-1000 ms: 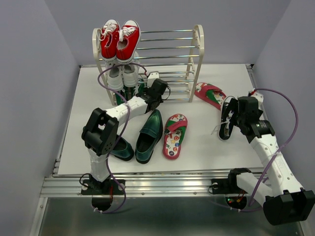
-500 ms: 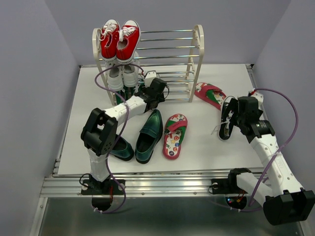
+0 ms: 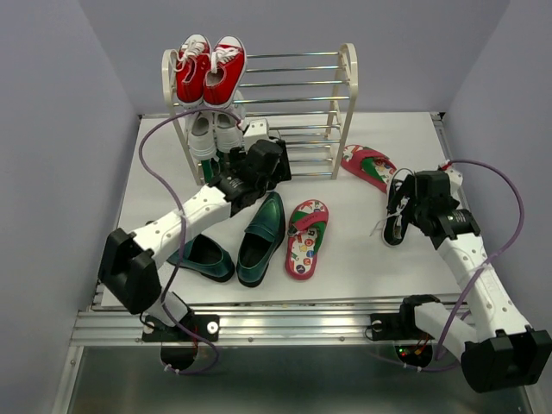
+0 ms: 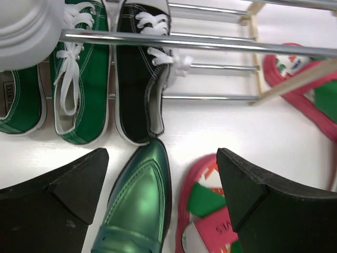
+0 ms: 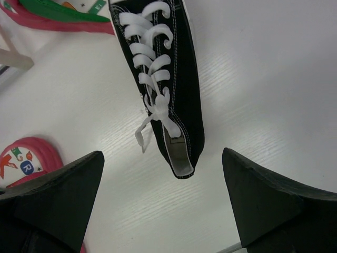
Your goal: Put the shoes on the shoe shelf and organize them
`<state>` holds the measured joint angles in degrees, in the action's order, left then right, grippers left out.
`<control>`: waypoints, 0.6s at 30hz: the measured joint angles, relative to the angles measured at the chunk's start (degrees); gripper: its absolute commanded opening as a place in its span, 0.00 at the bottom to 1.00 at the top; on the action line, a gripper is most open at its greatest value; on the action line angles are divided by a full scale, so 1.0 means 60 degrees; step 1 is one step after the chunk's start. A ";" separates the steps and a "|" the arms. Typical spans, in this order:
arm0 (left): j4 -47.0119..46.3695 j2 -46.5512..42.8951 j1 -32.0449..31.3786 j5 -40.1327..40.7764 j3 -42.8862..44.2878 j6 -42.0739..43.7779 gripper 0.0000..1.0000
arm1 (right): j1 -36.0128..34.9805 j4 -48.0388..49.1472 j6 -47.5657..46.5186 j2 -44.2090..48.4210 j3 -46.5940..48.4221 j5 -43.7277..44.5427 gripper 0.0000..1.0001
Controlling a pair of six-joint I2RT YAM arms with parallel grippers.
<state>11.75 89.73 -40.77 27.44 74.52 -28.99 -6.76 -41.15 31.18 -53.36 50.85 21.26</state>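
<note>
The robot's right gripper needs to close on the heel (image 3: pixel 394 241) (image 5: pixel 182 172) of the black sneaker that is lying on the table with its toe near a red flip-flop.
One black sneaker (image 4: pixel 139 74) with white laces lies on the bottom rods of the shoe shelf (image 3: pixel 348 86), toe to the back. My left gripper (image 4: pixel 162 158) hangs open just in front of its heel, empty, over the toe of a green loafer (image 4: pixel 139 205) and a red flip-flop (image 4: pixel 210 216). In the top view this gripper (image 3: pixel 257 164) sits at the shelf's foot. The other black sneaker (image 5: pixel 163 79) lies on the table, its heel below the open fingers of my right gripper (image 5: pixel 162 158). Both loafers (image 3: pixel 263 228) (image 3: pixel 203 257) and the second flip-flop (image 3: pixel 369 166) lie on the table.
Red sneakers (image 3: pixel 210 69) fill the left of the top tier, white sneakers (image 3: pixel 210 134) the tier below. Green sneakers (image 4: pixel 79 79) sit left of the black one on the bottom rods (image 4: pixel 210 42). The shelf's right side holds nothing. Grey walls stand on both sides.
My left gripper has gone from shut to open, letting go of the black sneaker on the bottom tier, and has drawn back a little; its elbow dropped to the left. The right arm has stayed put.
</note>
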 measured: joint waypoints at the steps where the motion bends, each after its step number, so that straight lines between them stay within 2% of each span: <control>1: 0.0095 -0.0481 -0.0211 0.0015 -0.0204 0.0044 0.96 | 0.0000 -0.0098 0.0120 -0.0120 -0.0004 0.0007 1.00; 6: 0.0324 -0.2127 -0.0758 0.0011 -0.1220 0.0015 0.96 | 0.0000 -0.0634 0.0714 -0.0776 -0.0182 0.0029 1.00; 10: 0.0583 -0.3326 -0.0750 -0.0062 -0.2306 -0.0168 0.99 | 0.0000 -0.0794 0.1067 -0.1067 -0.0747 -0.0015 1.00; 15: 0.0940 -0.4025 -0.0750 -0.0182 -0.2728 -0.0284 0.99 | 0.0000 -0.0681 0.1224 -0.1668 -0.1173 -0.0131 1.00; 18: 0.0991 -0.4248 -0.0747 -0.0222 -0.2798 -0.0291 0.99 | 0.0000 -0.0426 0.1271 -0.1920 -0.1373 -0.0204 0.95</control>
<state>17.69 64.25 -45.25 26.11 57.74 -30.74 -6.76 -43.70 38.81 -64.88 42.61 20.03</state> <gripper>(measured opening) 0.989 0.992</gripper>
